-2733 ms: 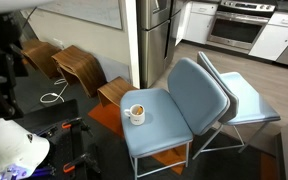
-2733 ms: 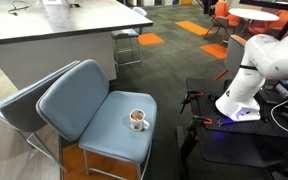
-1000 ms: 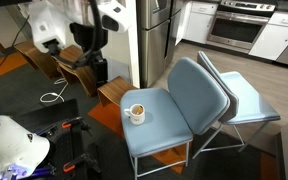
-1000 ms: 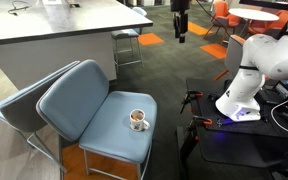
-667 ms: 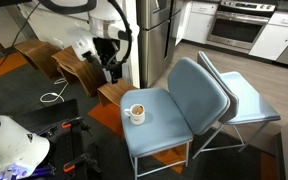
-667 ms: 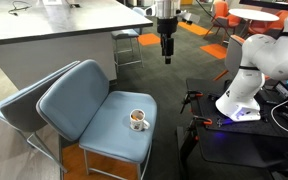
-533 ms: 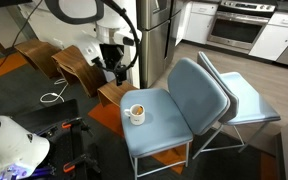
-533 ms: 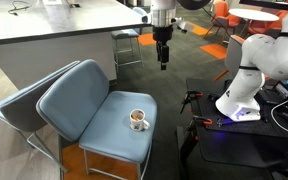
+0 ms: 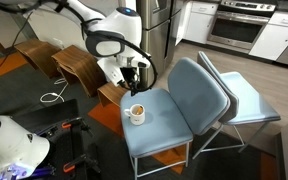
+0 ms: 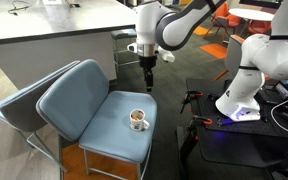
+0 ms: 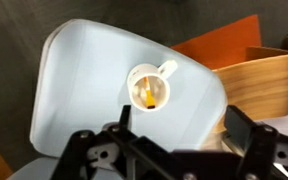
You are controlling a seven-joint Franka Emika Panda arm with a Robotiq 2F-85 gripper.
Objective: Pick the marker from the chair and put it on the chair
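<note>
The robot's gripper will next move down to the marker's upper end [image 9: 139, 106] [image 11: 151, 103] at the opening of the white mug and close there.
The light blue-grey chair [image 9: 189, 100] [image 10: 84, 100] stands in the middle of both exterior views, and its seat [image 11: 84, 80] fills the wrist view. A white mug [image 9: 136, 113] [image 10: 137, 120] [image 11: 149, 87] stands near the seat's front edge. The marker [image 11: 147, 96], an orange-brown stick, stands inside the mug. My gripper [image 9: 134, 88] [image 10: 148, 82] [image 11: 180, 125] hangs well above the seat, still some way off from the mug. It is open and empty.
Brown bent-wood stools [image 9: 76, 65] [image 11: 254, 75] stand next to the chair's front. A second grey chair [image 9: 246, 100] [image 10: 14, 105] is nested behind it. A white robot base [image 10: 246, 75] and a dark platform [image 10: 234, 140] lie nearby. A long counter [image 10: 54, 30] stands behind.
My arm has swung in from far off and come down over the chair's front edge, still well above the mug. The mug and chair have not moved.
</note>
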